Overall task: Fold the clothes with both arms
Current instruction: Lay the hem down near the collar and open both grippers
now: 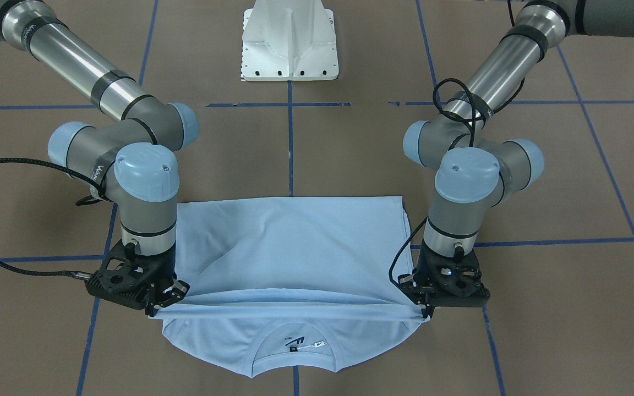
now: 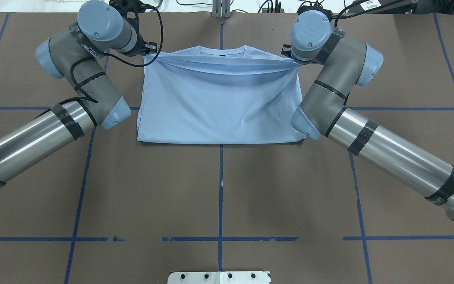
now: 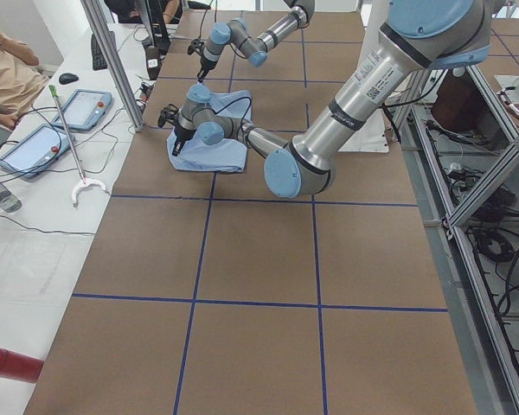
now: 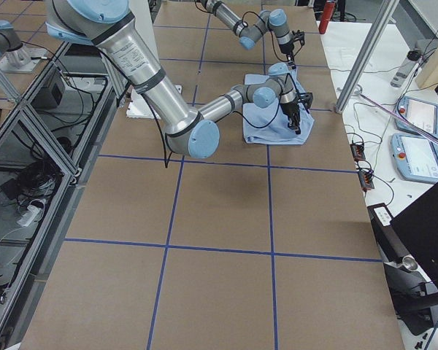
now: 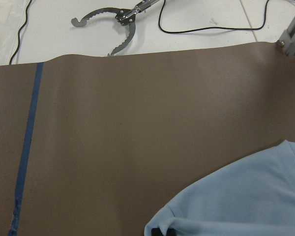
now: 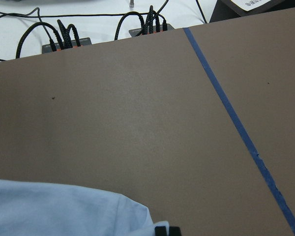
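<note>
The robot's left gripper needs to release the end of the folded edge on the light blue T-shirt's shoulder (image 1: 419,311) (image 5: 167,233), short of the collar.
A light blue T-shirt (image 1: 295,247) lies on the brown table, its lower half doubled over towards the collar (image 1: 295,355), where a label shows. The folded layer's free edge stretches taut between both grippers, just short of the collar. My left gripper (image 1: 426,312) is shut on one end of that edge, and my right gripper (image 1: 154,308) is shut on the other end. From overhead, the T-shirt (image 2: 219,106) lies between the two wrists, which hide most of both grippers. A sleeve of the T-shirt (image 5: 246,196) shows in the left wrist view. No chest print is visible.
The white pedestal base (image 1: 289,44) stands behind the shirt on the robot's side. Blue tape lines (image 2: 220,189) cross the table. Beyond the far edge lie a metal grabber tool (image 5: 113,24), cables (image 6: 64,37) and tablets (image 3: 35,143). A seated person (image 3: 4,69) is near.
</note>
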`<state>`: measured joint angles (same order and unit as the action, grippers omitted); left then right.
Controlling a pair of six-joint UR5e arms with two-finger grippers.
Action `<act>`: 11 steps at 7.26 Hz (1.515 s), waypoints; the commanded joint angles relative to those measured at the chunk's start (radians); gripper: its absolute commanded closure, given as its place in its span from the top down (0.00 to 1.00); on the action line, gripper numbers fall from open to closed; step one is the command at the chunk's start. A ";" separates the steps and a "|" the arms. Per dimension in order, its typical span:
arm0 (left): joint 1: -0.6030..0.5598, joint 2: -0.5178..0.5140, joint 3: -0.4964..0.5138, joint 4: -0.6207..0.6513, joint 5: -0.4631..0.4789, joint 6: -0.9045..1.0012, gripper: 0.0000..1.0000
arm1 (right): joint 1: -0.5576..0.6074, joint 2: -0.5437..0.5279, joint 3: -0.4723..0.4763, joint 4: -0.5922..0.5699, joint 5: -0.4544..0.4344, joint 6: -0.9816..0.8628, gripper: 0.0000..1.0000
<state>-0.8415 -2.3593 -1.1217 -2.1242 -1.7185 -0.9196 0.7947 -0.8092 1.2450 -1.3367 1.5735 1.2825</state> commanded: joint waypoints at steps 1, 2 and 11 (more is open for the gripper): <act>0.047 0.002 0.011 -0.038 0.002 0.001 0.00 | -0.012 0.001 -0.010 0.004 -0.006 0.000 0.00; 0.050 0.006 0.011 -0.048 0.002 0.001 0.00 | -0.014 -0.001 -0.012 0.004 -0.006 0.000 0.00; 0.007 0.041 -0.015 -0.062 -0.003 0.097 0.99 | -0.023 -0.007 -0.010 0.033 -0.036 -0.023 1.00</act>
<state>-0.8319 -2.3392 -1.1158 -2.1740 -1.7183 -0.8752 0.7747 -0.8180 1.2348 -1.3234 1.5543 1.2729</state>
